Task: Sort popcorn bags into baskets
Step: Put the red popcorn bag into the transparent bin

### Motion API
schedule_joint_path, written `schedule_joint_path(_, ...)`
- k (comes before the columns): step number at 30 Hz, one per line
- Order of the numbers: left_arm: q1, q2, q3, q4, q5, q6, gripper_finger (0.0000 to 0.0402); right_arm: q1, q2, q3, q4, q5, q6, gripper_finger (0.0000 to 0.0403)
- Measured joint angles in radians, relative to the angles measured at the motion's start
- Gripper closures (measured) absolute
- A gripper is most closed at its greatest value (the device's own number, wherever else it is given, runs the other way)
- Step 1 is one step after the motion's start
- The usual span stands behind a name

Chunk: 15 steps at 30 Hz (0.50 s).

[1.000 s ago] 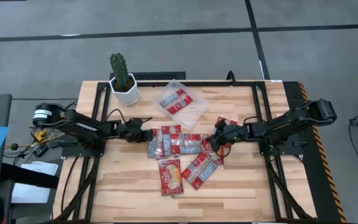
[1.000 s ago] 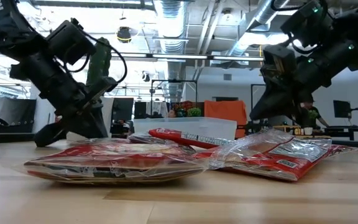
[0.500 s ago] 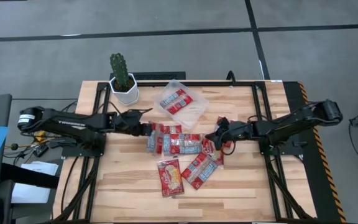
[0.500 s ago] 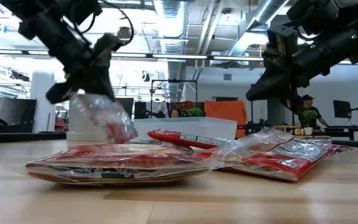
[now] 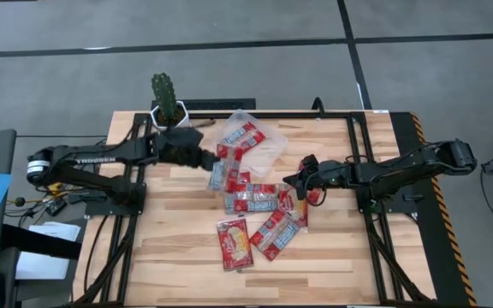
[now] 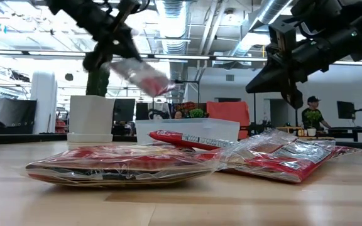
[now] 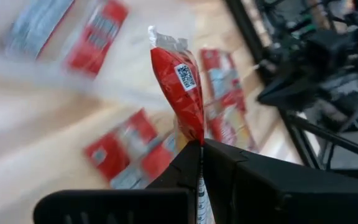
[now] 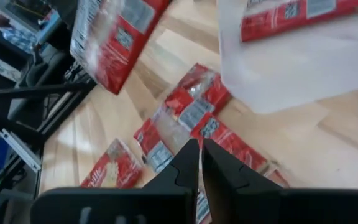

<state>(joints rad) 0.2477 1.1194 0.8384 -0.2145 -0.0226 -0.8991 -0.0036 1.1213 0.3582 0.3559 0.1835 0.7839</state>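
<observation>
Next, my left gripper lets go of the red popcorn bag in the clear tray's open space (image 5: 257, 160) (image 7: 135, 51) beside the bag lying there.
My left gripper (image 5: 210, 160) is shut on one red popcorn bag (image 5: 219, 168), held in the air over the near-left corner of the clear tray (image 5: 266, 152). In the low view this bag (image 6: 141, 75) sits high above the table. The tray holds one red bag (image 5: 240, 137) lying flat inside it. Several more bags (image 5: 259, 202) lie flat in a loose pile on the table's middle. My right gripper (image 5: 288, 181) hovers slightly open and empty over the pile's right end, above a bag (image 5: 307, 196); in its wrist view the fingers (image 8: 199, 155) point down at the pile. My left gripper pinches the bag by one short end (image 7: 194, 134) between its two fingers, coming from the table's left and slanting down. The bag is lifted clear of everything. It sticks out past the fingertips, tilted, with its free crimped end (image 7: 161, 40) farthest from the gripper.
A white pot with a cactus (image 5: 170, 120) stands at the far left, just behind my left arm. A black frame (image 5: 362, 162) runs along the table's edges. Bare wood (image 5: 341, 257) lies near and right of the pile.
My left gripper has lifted one bag off the pile's left end, raised it well clear, and carried it toward the far edge and the tray. The bag hung low half a second ago and now sits high. My right gripper has drifted slightly toward the far edge.
</observation>
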Motion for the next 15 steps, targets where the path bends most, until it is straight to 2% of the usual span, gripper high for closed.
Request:
schedule_joint_path(5, 0.127, 0.128, 0.16, -0.03, 0.101, 0.196, 0.0401, -0.014, -0.007, 0.0, -0.003, -0.001, -0.006, 0.0356)
schedule_joint_path(11, 0.24, 0.38, 0.379, -0.061, 0.26, 0.421, 0.0401, -0.019, -0.007, 0.0, -0.004, -0.001, -0.007, 0.0356)
schedule_joint_path(15, 0.28, 0.545, 0.545, -0.133, 0.307, 0.557, 0.0401, -0.019, -0.007, 0.0, -0.004, -0.001, -0.001, 0.0356)
